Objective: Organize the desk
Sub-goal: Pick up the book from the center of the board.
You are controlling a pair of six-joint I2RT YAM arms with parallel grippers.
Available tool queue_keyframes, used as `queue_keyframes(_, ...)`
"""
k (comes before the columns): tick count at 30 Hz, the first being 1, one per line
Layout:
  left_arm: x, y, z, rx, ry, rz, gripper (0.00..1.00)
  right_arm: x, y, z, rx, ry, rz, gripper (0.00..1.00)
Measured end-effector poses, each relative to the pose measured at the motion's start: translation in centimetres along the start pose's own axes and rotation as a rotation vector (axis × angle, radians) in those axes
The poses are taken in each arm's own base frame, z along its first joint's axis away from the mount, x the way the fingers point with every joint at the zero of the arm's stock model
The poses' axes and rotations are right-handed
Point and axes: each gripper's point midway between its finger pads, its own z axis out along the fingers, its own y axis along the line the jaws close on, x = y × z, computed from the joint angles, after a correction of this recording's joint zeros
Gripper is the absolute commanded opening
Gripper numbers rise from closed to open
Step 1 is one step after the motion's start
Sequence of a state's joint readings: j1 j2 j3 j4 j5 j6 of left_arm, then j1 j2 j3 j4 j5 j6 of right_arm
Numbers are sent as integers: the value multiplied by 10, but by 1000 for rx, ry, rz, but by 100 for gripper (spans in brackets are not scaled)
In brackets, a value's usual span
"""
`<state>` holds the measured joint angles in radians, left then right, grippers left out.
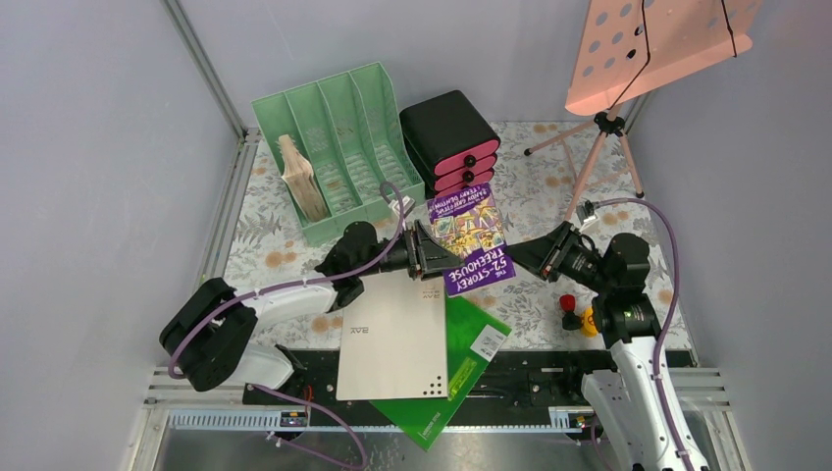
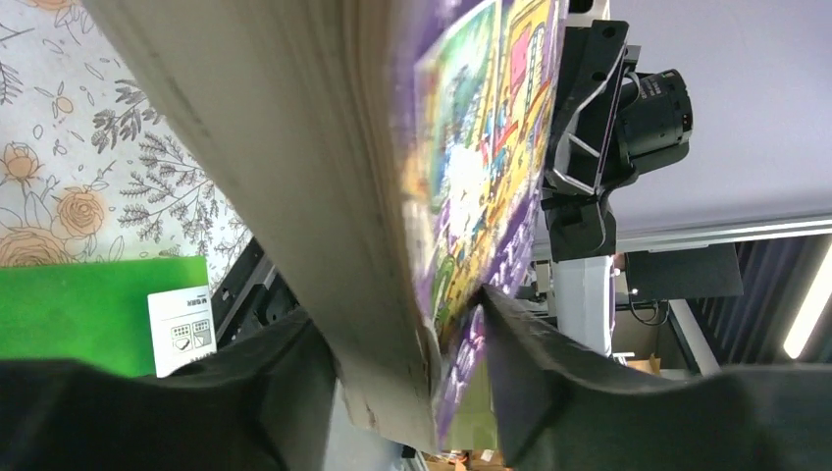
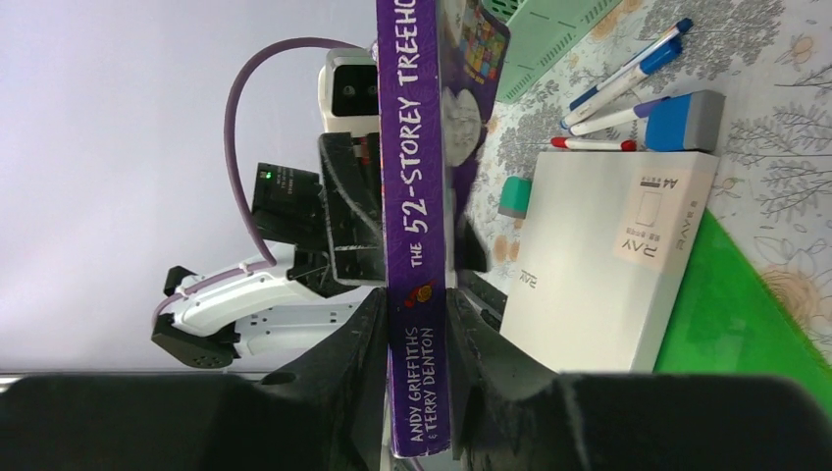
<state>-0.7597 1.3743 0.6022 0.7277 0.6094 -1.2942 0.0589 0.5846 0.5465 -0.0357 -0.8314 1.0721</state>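
Note:
The purple book's spine is pinched by my right gripper by the authors' names, so that gripper should grip again closer to the spine's middle (image 3: 411,186) while my left gripper keeps the book steady.
The desk (image 1: 546,186) has a pale cloth with ferns and orange flowers. A purple book, "The 52-Storey Treehouse" (image 1: 471,234), is held above the desk's middle between both grippers. My left gripper (image 1: 429,257) is shut on the book's left edge; the left wrist view shows its page edge and cover (image 2: 432,216) pinched between the fingers (image 2: 412,368). My right gripper (image 1: 522,253) is shut on the right edge; the right wrist view shows the spine (image 3: 417,245) clamped between the jaws.
A mint-green file rack (image 1: 338,147) and a black drawer box with pink fronts (image 1: 449,137) stand at the back. A white A4 paper box (image 1: 392,334) lies on a green folder (image 1: 471,365) near the front. Pens (image 3: 620,78) and a blue eraser (image 3: 682,120) lie on the cloth. A pink music stand (image 1: 657,39) is at the back right.

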Motion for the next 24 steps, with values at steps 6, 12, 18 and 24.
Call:
queue_keyframes(6,-3,-10,-3,24,-14,7,0,2,-17,1,44,-2,-12,7)
queue_keyframes(12,3,-6,-10,-23,-2,27,0,8,-25,2,54,30,-14,89)
queue_keyframes(18,15,13,-21,-139,38,57,0,13,-36,0,98,58,-57,99)
queue_keyframes(24,26,16,-35,-186,74,106,0,20,-44,-3,131,104,-102,99)
